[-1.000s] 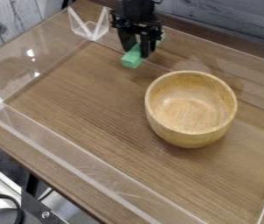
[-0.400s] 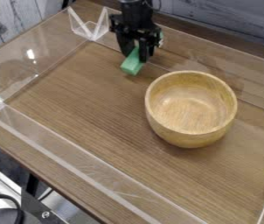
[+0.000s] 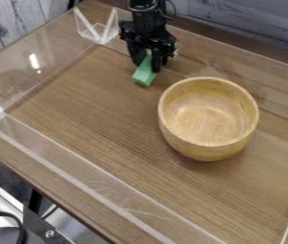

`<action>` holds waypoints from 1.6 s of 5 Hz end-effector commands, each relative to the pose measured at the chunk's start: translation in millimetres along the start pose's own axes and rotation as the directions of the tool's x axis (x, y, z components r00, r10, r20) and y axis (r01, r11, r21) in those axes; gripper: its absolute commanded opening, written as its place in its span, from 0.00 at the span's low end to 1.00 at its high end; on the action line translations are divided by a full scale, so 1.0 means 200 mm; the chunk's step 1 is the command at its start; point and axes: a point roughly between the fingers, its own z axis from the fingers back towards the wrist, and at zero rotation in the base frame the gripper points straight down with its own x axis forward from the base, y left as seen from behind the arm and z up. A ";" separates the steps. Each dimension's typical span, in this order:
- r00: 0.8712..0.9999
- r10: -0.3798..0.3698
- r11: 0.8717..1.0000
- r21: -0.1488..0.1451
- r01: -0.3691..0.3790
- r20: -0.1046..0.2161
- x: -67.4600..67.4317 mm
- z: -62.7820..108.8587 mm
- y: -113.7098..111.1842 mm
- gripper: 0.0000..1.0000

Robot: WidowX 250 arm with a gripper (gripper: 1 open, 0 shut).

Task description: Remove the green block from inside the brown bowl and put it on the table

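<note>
I need to set the green block, now tilted at the table's far middle, down with my gripper on the open table straight (image 3: 102,92) in front of the folded clear piece.
The green block (image 3: 143,75) hangs tilted between the fingers of my gripper (image 3: 147,62), which points straight down and is shut on the block's upper end. The block's lower end is at or just above the table (image 3: 95,124), at the far middle; I cannot tell whether it touches. The brown bowl (image 3: 208,116) stands empty on the table, in front of the gripper and to its right, apart from the block.
Low clear acrylic walls border the table: one along the left (image 3: 32,67) and one along the front edge (image 3: 95,195). A folded clear piece (image 3: 98,27) stands at the far wall, left of the arm.
The gripper and the green block have sunk slightly toward the tabletop. The grip has not changed and the bowl has not moved.
</note>
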 end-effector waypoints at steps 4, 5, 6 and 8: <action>0.992 0.047 0.997 -0.069 -0.040 0.114 -0.09 0.39 0.03 0.00; 0.988 0.110 0.993 -0.059 -0.104 0.112 -0.13 0.36 0.09 0.00; 0.982 0.167 0.985 -0.049 -0.163 0.093 -0.20 0.29 0.13 0.00; 0.965 0.260 0.965 -0.004 -0.260 0.021 -0.27 0.15 0.23 0.00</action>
